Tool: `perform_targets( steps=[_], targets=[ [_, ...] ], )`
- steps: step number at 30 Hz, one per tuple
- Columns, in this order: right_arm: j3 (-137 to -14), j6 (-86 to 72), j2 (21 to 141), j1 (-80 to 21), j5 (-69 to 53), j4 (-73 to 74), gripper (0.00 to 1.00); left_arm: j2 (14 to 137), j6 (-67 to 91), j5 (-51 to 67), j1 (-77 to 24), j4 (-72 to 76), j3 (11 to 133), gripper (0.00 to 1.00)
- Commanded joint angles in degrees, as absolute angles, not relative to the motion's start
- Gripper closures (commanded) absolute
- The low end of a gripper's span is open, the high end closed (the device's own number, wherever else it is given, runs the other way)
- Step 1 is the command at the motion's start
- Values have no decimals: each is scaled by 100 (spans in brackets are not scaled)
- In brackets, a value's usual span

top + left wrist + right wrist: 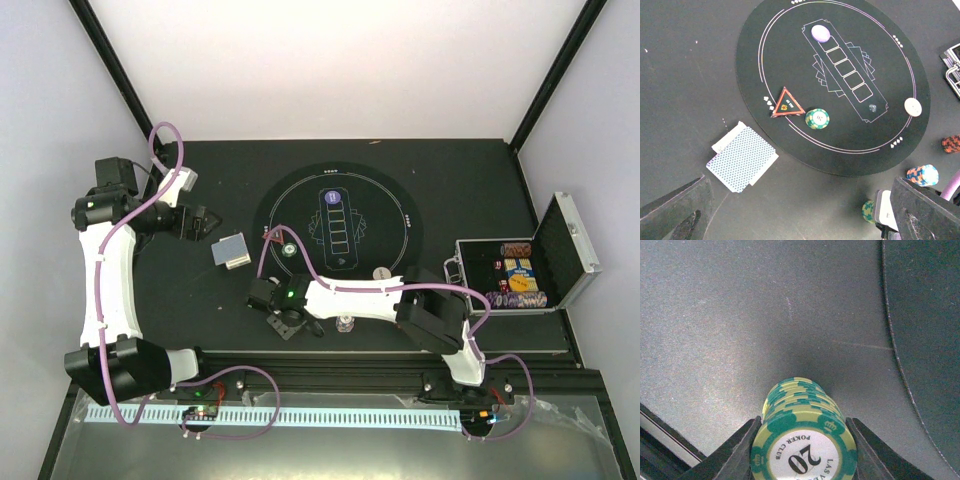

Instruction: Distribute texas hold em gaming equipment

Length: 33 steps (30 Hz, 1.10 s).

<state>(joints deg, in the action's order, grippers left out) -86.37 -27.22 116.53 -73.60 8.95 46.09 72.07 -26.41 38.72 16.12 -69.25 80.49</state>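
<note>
I should release the green and yellow chips from my right gripper on the mat [349, 206] just beside the purple disc, toward the case.
A stack of green and yellow chips [801, 405] stands on the dark table just off the round mat's near-left rim. My right gripper [804, 421] is shut on it, one finger against each side; its top chip reads 20. The same stack [868, 210] shows beside the right gripper's white body. My left gripper [800, 220] hangs open and empty above the table, near the blue-backed cards [742, 159]. On the mat [840, 150] lie a red triangle [786, 103], a green chip [817, 118], a purple disc [820, 33] and a white disc [913, 106].
An orange and blue chip stack [922, 175] and a red one [951, 144] stand off the mat's near edge. The open silver-edged case [520, 270] with more chips lies at the right. My right arm [360, 298] stretches leftward across the table's front.
</note>
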Motion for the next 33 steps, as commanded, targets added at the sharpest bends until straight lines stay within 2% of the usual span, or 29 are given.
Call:
perform_targets(
  steps=[1, 12, 29, 33],
  targets=[
    [-8671, -2731, 11623, -7396, 971, 4512, 59, 7189, -2697, 3975, 1661, -7026, 8190, 1],
    [-8679, -2733, 11534, -7399, 1009, 4586, 52, 7181, -2749, 4040, 1661, -7049, 8153, 1],
    [-8848, -2694, 11506, -7393, 1106, 4737, 51, 7206, -2751, 4160, 1659, -7065, 8104, 1],
    [-8835, -2712, 11531, -7400, 1107, 4742, 55, 7204, -2750, 4196, 1661, -7079, 8101, 1]
  ],
)
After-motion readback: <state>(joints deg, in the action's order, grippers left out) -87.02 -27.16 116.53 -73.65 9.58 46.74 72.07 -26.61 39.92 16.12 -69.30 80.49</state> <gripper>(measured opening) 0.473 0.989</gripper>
